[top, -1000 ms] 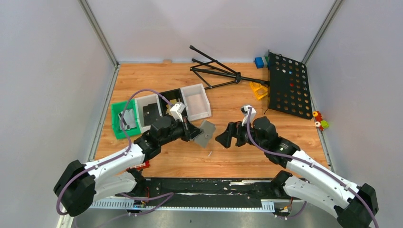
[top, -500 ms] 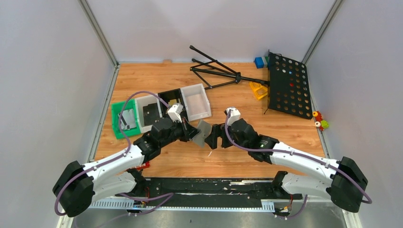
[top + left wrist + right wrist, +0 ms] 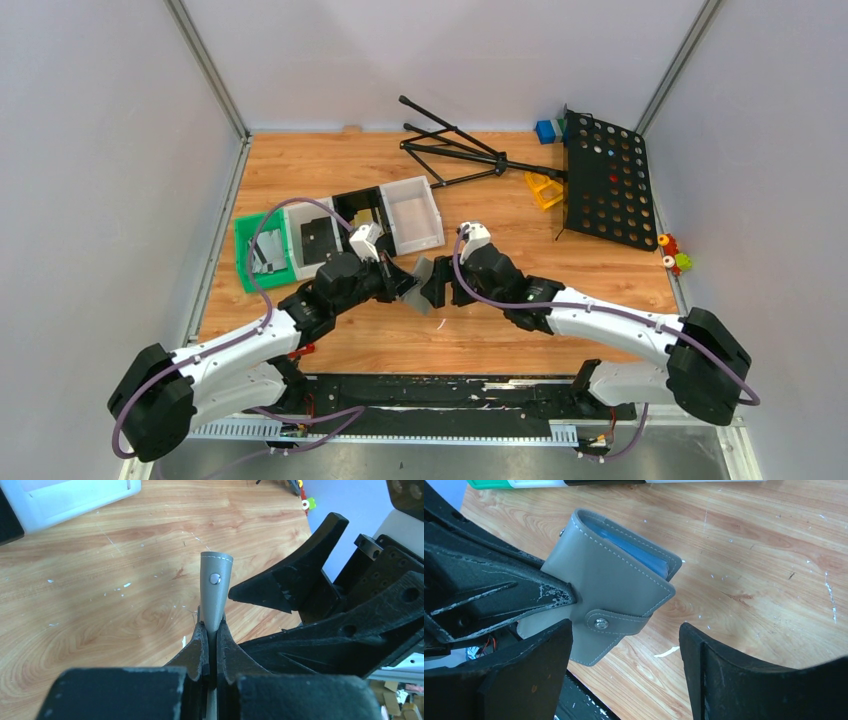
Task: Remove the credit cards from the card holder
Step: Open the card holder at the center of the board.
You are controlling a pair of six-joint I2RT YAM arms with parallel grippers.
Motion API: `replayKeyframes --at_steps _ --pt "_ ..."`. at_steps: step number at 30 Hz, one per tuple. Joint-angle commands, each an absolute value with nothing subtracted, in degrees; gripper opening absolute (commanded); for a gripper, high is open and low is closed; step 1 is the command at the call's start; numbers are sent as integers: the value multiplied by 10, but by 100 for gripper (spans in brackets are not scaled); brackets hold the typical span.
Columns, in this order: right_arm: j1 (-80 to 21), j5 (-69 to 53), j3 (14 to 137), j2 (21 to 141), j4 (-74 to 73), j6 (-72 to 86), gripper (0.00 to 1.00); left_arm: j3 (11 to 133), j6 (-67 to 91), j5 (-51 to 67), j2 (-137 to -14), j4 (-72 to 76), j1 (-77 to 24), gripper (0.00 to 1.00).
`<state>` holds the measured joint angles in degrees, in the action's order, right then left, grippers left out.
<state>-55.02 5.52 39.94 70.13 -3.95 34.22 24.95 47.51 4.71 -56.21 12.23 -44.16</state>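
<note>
The snap tab keeps the card holder shut, so next my right gripper pulls the tab open by its snap end (image 3: 601, 623) before my left gripper spreads the cover.
The card holder (image 3: 424, 272), a grey wallet with white stitching, is held above the table, closed by its snap tab (image 3: 602, 623). A blue inner edge (image 3: 634, 547) shows at its open side; no card shows in it. My left gripper (image 3: 408, 283) is shut on one edge of the holder, and in the left wrist view (image 3: 210, 630) the holder's folded spine stands up between the jaws. My right gripper (image 3: 437, 284) is open, and in its wrist view (image 3: 624, 652) its fingers straddle the holder's tab corner without touching. A silvery card (image 3: 266, 256), a black card (image 3: 318, 238) and a gold card (image 3: 366, 216) lie in the trays.
A row of green (image 3: 243, 262), white, black and clear (image 3: 414, 214) trays stands behind the left arm. A black folding stand (image 3: 455, 150), a black perforated board (image 3: 606, 180), a blue block (image 3: 545, 130) and a yellow piece (image 3: 541, 190) lie at the back right.
My right arm has swung left until its open jaws reach the holder. My left gripper has kept hold of the holder and barely moved.
</note>
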Motion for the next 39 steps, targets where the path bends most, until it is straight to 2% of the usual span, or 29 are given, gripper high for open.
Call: replayKeyframes --at_steps 1,9,15,20,29,32,35,39 --pt "-555 77 425 717 -28 364 76 241 490 52 -552 175 -444 0" --pt "-553 198 419 721 -155 415 51 239 493 41 -550 179 -444 0" --pt "-543 226 398 700 -196 411 46 238 491 43 -554 176 -444 0" --pt "-539 205 382 667 -174 396 47 236 493 42 -559 177 -444 0" --pt "-538 115 345 582 -43 355 69 242 505 57 -572 199 -444 0" --pt "-538 87 342 579 -7 349 73 244 510 64 -579 205 -444 0" --pt "-538 87 357 602 -15 357 71 243 513 67 -580 209 -444 0" --pt "-538 104 380 648 -57 378 63 239 515 66 -577 209 -444 0"
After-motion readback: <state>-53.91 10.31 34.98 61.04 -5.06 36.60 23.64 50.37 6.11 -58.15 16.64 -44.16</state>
